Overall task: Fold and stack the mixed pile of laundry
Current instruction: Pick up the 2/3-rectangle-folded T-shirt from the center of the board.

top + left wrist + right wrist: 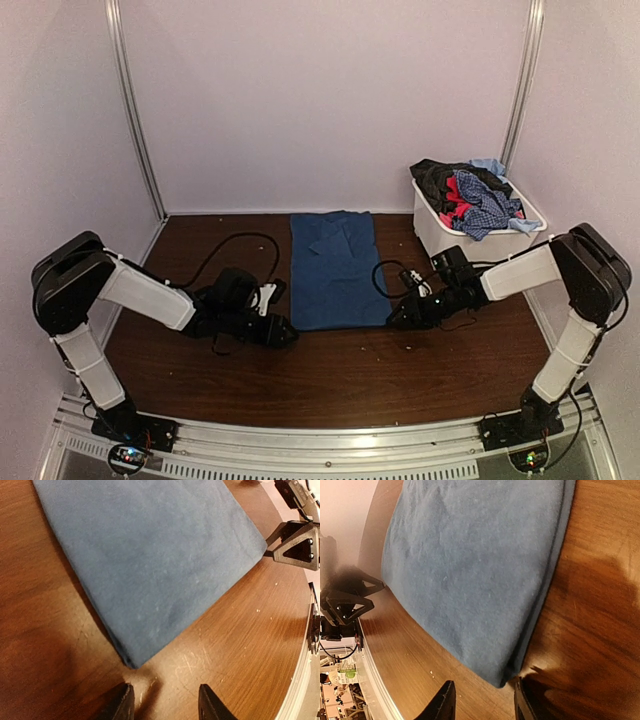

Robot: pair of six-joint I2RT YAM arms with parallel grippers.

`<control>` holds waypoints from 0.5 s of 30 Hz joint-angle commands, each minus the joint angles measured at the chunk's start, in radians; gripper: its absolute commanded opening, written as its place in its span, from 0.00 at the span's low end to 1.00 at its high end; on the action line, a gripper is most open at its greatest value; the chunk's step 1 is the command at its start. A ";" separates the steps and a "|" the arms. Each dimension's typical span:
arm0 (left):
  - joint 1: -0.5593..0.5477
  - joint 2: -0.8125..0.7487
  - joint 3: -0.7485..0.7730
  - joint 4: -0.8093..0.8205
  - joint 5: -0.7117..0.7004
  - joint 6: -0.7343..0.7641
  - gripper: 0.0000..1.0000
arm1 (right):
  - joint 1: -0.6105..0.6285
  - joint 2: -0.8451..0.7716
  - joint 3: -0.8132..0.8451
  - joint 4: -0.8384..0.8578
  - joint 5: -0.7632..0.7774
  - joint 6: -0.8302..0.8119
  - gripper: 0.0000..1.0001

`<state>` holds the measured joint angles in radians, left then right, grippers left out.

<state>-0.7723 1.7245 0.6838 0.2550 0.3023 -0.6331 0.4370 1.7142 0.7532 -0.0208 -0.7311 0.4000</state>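
My grippers should pinch the T-shirt's near corners (300, 325) and pull it toward me before folding it, because the dark-blue T-shirt's far end lies close to the back wall.
A dark-blue T-shirt (334, 268) lies folded into a long strip on the brown table, running from the back wall toward me. My left gripper (281, 334) rests low just off its near left corner (127, 661), jaws open with only bare wood between the fingertips (123, 706). My right gripper (397, 318) sits at the near right corner (501, 679), also open, the cloth corner just ahead of its fingers (445, 702). The rest of the mixed laundry pile (470, 195) fills the bin at the back right: black, red, checked blue and light-blue clothes.
The white plastic bin (437, 232) stands against the right wall. Black cables (235, 243) loop over the table beside each arm. Metal rails run up the back corners, and the aluminium base rail (330, 445) edges the table nearest me.
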 commanded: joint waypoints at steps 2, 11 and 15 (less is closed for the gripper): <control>-0.002 0.095 0.030 0.059 -0.018 -0.045 0.45 | 0.015 0.090 0.010 0.044 0.050 0.014 0.38; -0.002 0.130 0.066 0.029 -0.045 -0.060 0.23 | 0.018 0.119 0.033 0.042 0.049 0.009 0.18; -0.002 0.096 0.037 0.032 -0.050 -0.064 0.04 | 0.026 0.092 0.019 0.044 0.046 0.015 0.06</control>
<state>-0.7723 1.8271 0.7486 0.3305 0.2783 -0.6899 0.4488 1.8000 0.7940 0.0761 -0.7273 0.4156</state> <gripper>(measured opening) 0.111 0.107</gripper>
